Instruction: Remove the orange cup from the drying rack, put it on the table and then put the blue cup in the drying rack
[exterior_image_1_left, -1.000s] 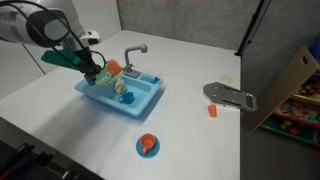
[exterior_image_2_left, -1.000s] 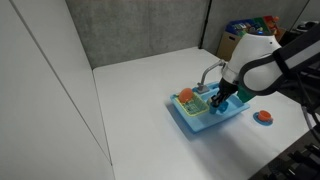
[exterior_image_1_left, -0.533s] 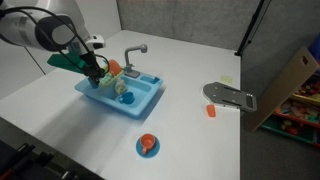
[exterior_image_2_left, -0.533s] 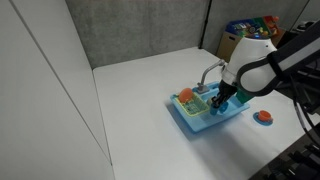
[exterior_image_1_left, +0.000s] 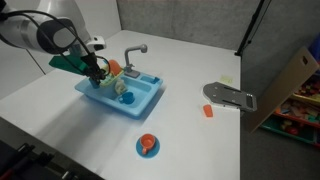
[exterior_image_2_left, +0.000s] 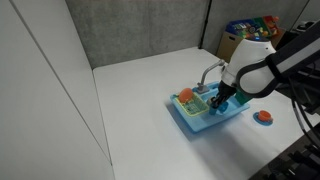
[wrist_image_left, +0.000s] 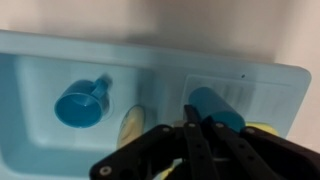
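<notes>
Next, my gripper releases the blue cup at the sink's rack end (exterior_image_1_left: 95, 82) (wrist_image_left: 216, 107), so that I set it down against the edge of the yellow rack.
The orange cup (exterior_image_1_left: 147, 145) stands on the white table in front of the blue toy sink (exterior_image_1_left: 150, 100); it also shows in an exterior view (exterior_image_2_left: 263, 116). My gripper (exterior_image_1_left: 95, 79) hangs low over the rack end of the sink (exterior_image_2_left: 190, 120), also seen in an exterior view (exterior_image_2_left: 217, 101). In the wrist view my fingers (wrist_image_left: 190, 122) are drawn close together against the edge of a dark blue cup (wrist_image_left: 218, 108); they seem shut on its wall. A lighter blue cup-like piece with a handle (wrist_image_left: 82, 102) lies in the basin.
A grey faucet (exterior_image_1_left: 133, 52) rises behind the sink. An orange item (exterior_image_1_left: 113, 68) sits in the rack end, in a yellow rack. A grey tool (exterior_image_1_left: 232, 96), a small orange block (exterior_image_1_left: 210, 111) and a cardboard box (exterior_image_1_left: 290, 85) are farther off.
Almost nothing; the gripper stays low over the sink's rack end, shifted only very slightly.
</notes>
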